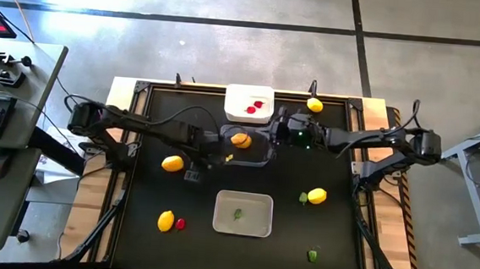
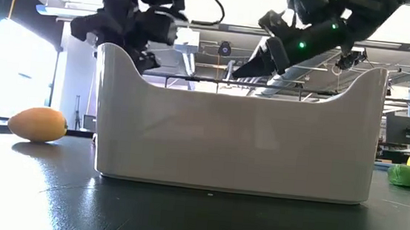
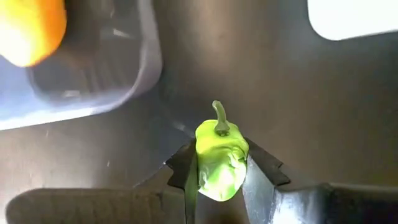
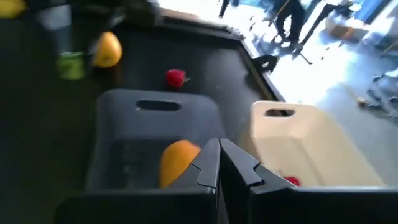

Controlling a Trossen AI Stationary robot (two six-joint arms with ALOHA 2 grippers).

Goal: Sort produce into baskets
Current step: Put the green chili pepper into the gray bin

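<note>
Next, my left gripper lets go of the green pepper inside the pale grey basket (image 1: 229,201), near the basket's back rim. The pepper is now beside the dark basket.
My left gripper (image 1: 221,159) is shut on a green pepper, which it holds just beside the near edge of the clear dark basket (image 1: 251,156). That basket holds one yellow-orange lemon (image 1: 240,139). My right gripper (image 4: 219,163) is shut and empty over the dark basket's far right rim (image 4: 155,104), next to the lemon (image 4: 177,162). The white basket (image 1: 249,95) at the back holds red berry pieces (image 1: 254,108). The pale grey basket (image 1: 255,225) at the front holds one green piece (image 1: 238,213).
Loose lemons lie at left (image 1: 172,164), front left (image 1: 165,221), right (image 1: 317,195) and back right (image 1: 314,105). A red berry (image 1: 180,224) lies by the front-left lemon. Green pieces lie by the right lemon (image 1: 303,197) and at front right (image 1: 312,256).
</note>
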